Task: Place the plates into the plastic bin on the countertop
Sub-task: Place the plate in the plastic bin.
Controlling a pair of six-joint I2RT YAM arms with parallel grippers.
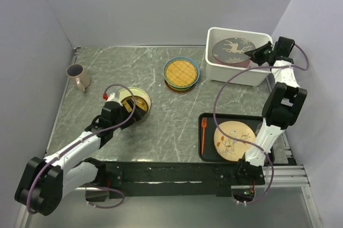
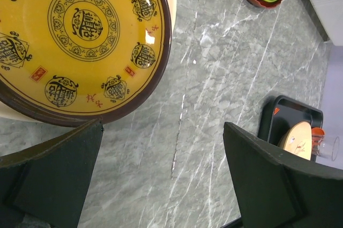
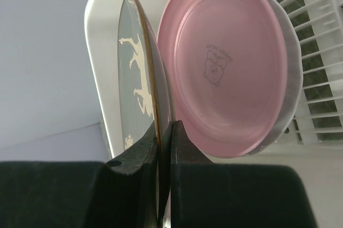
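My right gripper will set the dark grey deer plate down on top of the pink plate in the white bin (image 1: 230,56) (image 3: 221,70) and let go.
My right gripper (image 1: 252,54) is shut on the rim of the dark grey plate with a pale deer (image 1: 231,50), held above the white plastic bin (image 1: 236,75) at the back right of the countertop (image 1: 161,126). In the right wrist view the gripper (image 3: 163,131) pinches that plate (image 3: 136,78) edge-on, just above a pink plate (image 3: 225,61) lying in the bin (image 3: 96,29). A yellow lattice plate with a blue rim (image 1: 181,72) tops a small stack mid-table. My left gripper (image 1: 132,109) (image 2: 162,126) stands open beside a yellow brown-rimmed plate (image 1: 136,99) (image 2: 80,40), holding nothing.
A brown mug (image 1: 78,76) stands at the far left. A black tray (image 1: 209,152) at the near right carries a patterned cream plate (image 1: 235,139), an orange fork (image 1: 203,131) and a clear glass (image 2: 325,146). Walls close in the table on three sides.
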